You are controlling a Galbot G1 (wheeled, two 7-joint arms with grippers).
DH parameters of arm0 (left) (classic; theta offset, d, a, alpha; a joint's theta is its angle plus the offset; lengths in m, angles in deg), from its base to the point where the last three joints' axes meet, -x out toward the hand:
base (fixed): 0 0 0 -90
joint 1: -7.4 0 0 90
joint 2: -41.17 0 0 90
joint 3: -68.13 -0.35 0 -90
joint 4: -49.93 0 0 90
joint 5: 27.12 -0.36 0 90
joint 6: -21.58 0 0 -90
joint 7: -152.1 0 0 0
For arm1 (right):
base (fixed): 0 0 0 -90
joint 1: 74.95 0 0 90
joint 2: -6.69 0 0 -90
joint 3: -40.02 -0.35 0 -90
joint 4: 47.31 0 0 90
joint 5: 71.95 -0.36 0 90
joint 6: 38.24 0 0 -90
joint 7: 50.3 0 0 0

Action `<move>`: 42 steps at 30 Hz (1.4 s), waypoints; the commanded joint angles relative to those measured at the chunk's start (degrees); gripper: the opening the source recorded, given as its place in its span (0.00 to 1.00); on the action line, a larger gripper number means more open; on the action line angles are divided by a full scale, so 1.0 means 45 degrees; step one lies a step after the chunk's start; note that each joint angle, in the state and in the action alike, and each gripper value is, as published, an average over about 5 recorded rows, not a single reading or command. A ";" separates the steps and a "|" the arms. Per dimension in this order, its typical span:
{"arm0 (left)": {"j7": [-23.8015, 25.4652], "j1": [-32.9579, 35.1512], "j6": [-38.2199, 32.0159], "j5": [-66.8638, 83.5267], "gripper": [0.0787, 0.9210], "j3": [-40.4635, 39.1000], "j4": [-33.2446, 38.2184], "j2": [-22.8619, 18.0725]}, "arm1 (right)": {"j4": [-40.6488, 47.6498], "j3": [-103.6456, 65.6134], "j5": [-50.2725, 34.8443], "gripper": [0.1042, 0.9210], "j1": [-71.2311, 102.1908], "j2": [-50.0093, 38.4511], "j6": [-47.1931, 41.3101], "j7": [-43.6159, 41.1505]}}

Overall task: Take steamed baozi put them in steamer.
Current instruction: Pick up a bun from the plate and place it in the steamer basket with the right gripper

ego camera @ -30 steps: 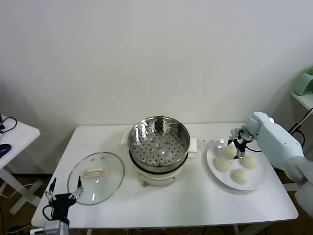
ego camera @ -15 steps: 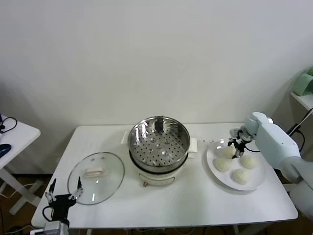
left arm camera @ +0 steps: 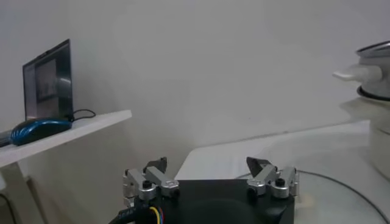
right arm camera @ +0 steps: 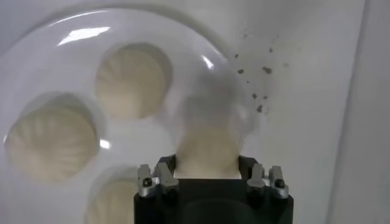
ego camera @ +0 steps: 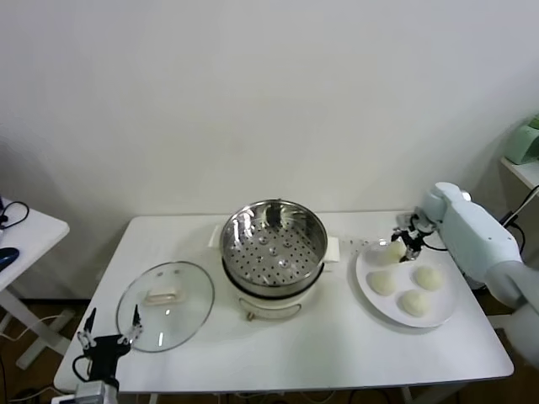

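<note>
The baozi, now just above the plate's far edge, will be let go by my right gripper on the steamer's perforated bottom, just behind its middle bumps (ego camera: 274, 231) toward the steamer's side.
My right gripper (ego camera: 405, 245) is shut on one steamed baozi (ego camera: 395, 250) and holds it just above the far edge of the white plate (ego camera: 369, 300). From the right wrist, that cream bun (right arm camera: 207, 149) fills the space between the jaws of the right gripper (right arm camera: 207, 169). Three more baozi (ego camera: 382, 282) lie on the plate, and the wrist view shows all three below. The shiny steamer (ego camera: 273, 244) stands at the table's middle with nothing inside. My left gripper (ego camera: 108, 330) hangs open and parked off the table's front left corner.
A flat glass lid (ego camera: 166, 303) lies left of the steamer, close to the left gripper (left arm camera: 207, 167). A side table with a laptop and a mouse (left arm camera: 33, 129) stands further left. Dark specks (right arm camera: 262, 73) dot the tabletop beside the plate.
The right gripper closed on the rear-left baozi and raised it off the plate, drawing slightly back. The left arm stayed put.
</note>
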 commanded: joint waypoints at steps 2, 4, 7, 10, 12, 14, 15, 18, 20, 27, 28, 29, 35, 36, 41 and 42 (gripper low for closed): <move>0.0038 0.0080 -0.0004 -0.0063 0.88 -0.0028 0.0146 0.0056 | -0.3835 0.3176 -0.0597 0.69 -0.2984 -0.0616 0.0975 -0.0180; 0.0045 0.0097 -0.0002 -0.0109 0.88 -0.0026 0.0201 0.0085 | -0.4699 0.3562 -0.0516 0.69 -0.3512 -0.0580 0.1206 -0.0285; 0.0051 0.0105 -0.0005 -0.0160 0.88 -0.0046 0.0243 0.0096 | -0.6143 0.3943 -0.0169 0.69 -0.4065 -0.0426 0.1517 -0.0394; 0.0049 0.0105 0.0007 -0.0239 0.88 -0.0094 0.0252 0.0088 | -0.7567 0.4207 0.0236 0.69 -0.4405 -0.0126 0.1828 -0.0431; 0.0044 0.0100 0.0021 -0.0326 0.88 -0.0135 0.0242 0.0096 | -0.8280 0.4374 0.0418 0.69 -0.4559 0.0146 0.1941 -0.0432; 0.0041 0.0097 0.0037 -0.0411 0.88 -0.0177 0.0234 0.0114 | -0.8903 0.4526 0.0668 0.69 -0.4651 0.0520 0.2083 -0.0421; 0.0040 0.0095 0.0043 -0.0441 0.88 -0.0190 0.0235 0.0118 | -0.9119 0.4575 0.0813 0.69 -0.4667 0.0701 0.2165 -0.0416; 0.0036 0.0098 0.0059 -0.0488 0.88 -0.0212 0.0265 0.0104 | -0.9588 0.4701 0.1307 0.69 -0.4623 0.1310 0.2416 -0.0395; 0.0031 0.0104 0.0067 -0.0501 0.88 -0.0217 0.0290 0.0075 | -0.9603 0.4773 0.1598 0.69 -0.4515 0.1722 0.2534 -0.0372; -0.0007 0.0212 0.0061 -0.0533 0.88 -0.0228 0.0382 0.0026 | -0.8781 0.4821 0.2676 0.69 -0.3721 0.3274 0.2970 -0.0247; -0.0014 0.0229 0.0057 -0.0530 0.88 -0.0223 0.0378 0.0032 | -0.8606 0.4821 0.2780 0.69 -0.3591 0.3465 0.3017 -0.0225; -0.0020 0.0248 0.0052 -0.0524 0.88 -0.0214 0.0373 0.0040 | -0.8421 0.4822 0.2889 0.69 -0.3446 0.3665 0.3063 -0.0202; -0.0017 0.0366 0.0033 -0.0447 0.88 -0.0140 0.0420 0.0054 | -0.7211 0.4698 0.4094 0.69 -0.2651 0.4347 0.3439 0.0008; -0.0006 0.0384 0.0039 -0.0440 0.88 -0.0138 0.0445 0.0052 | -0.6933 0.4631 0.4354 0.69 -0.2532 0.4435 0.3545 0.0054; 0.0020 0.0401 0.0068 -0.0446 0.88 -0.0164 0.0508 0.0032 | -0.5929 0.4349 0.5204 0.69 -0.1947 0.4766 0.3893 0.0184; 0.0021 0.0395 0.0073 -0.0448 0.88 -0.0165 0.0510 0.0029 | -0.5894 0.4323 0.5257 0.69 -0.1867 0.4784 0.3922 0.0195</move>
